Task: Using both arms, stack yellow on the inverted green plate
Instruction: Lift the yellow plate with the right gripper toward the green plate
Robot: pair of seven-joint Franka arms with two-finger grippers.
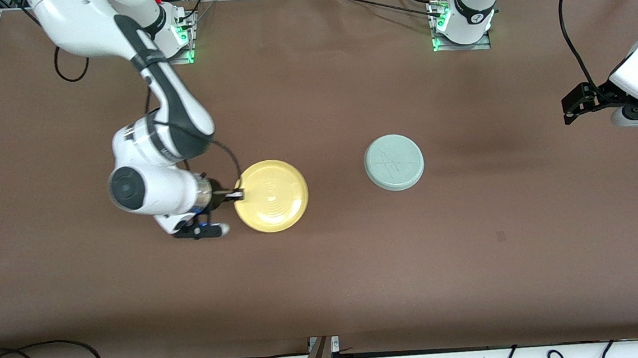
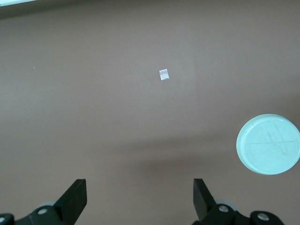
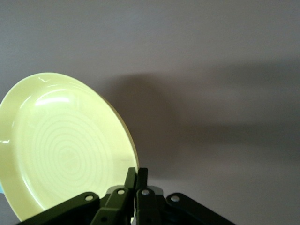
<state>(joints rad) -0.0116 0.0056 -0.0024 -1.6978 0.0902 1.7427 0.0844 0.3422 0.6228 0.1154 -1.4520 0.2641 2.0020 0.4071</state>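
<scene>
Next, my right gripper lets go of the yellow plate on the upturned bottom of the green plate (image 1: 396, 154), near the middle of the table.
The yellow plate (image 1: 271, 195) is held by its rim in my right gripper (image 1: 237, 195), which is shut on it; the plate is nearly flat, lifted off the table toward the right arm's end. In the right wrist view the yellow plate (image 3: 61, 145) is held nearly flat, face up, with the right gripper (image 3: 137, 173) pinching its rim. The green plate (image 1: 393, 162) lies upside down on the table near the middle; it also shows in the left wrist view (image 2: 268, 144). My left gripper (image 1: 575, 106) waits open and empty, high over the left arm's end of the table; in its own view the gripper (image 2: 139, 197) is over bare table.
The brown table (image 1: 325, 268) carries a small pale scrap (image 2: 163, 74). The arm bases (image 1: 460, 17) stand along the table's edge farthest from the front camera. Cables lie along the nearest edge.
</scene>
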